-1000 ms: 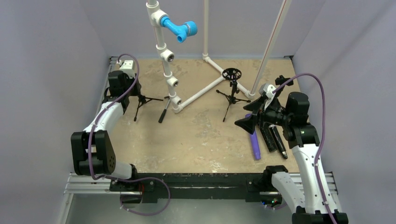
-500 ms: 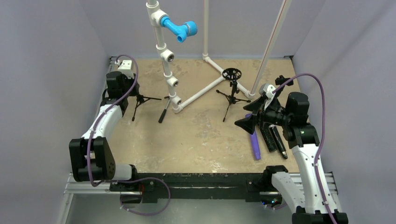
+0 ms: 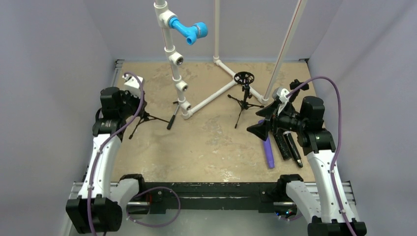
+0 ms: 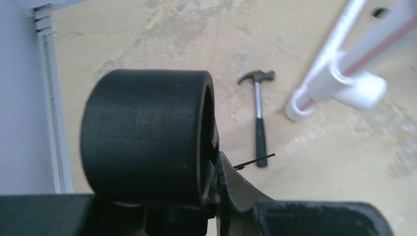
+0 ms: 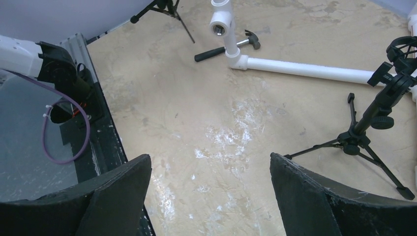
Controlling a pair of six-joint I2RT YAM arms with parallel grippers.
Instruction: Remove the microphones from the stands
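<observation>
My left gripper is going to place the small black tripod stand. Next, I set it down between the white pipe and the second tripod [image 3: 216,113].
A small black tripod stand [image 3: 142,119] is at the left of the table, its legs splayed and tilted. My left gripper [image 3: 131,104] is shut on the black cylinder [image 4: 147,132] at its top, which is the stand's empty microphone holder. That cylinder fills the left wrist view, pressed against one finger [image 4: 236,184]. A thin stand leg [image 4: 255,160] pokes out behind it. The other finger is in view too. My right gripper [image 3: 260,121] hovers open at the right, with only bare table between its fingers [image 5: 210,162].
A second tripod [image 3: 243,98] with an empty ring mount stands mid-right. A hammer [image 3: 172,118] lies beside a white pipe frame [image 3: 211,96] carrying a blue fitting [image 3: 189,29]. A purple microphone [image 3: 268,152] and black microphones [image 3: 290,146] lie under the right arm.
My left arm has drawn back toward the near left, and the tripod stand has come along with it, its legs shifting the same way. The right arm has not moved.
</observation>
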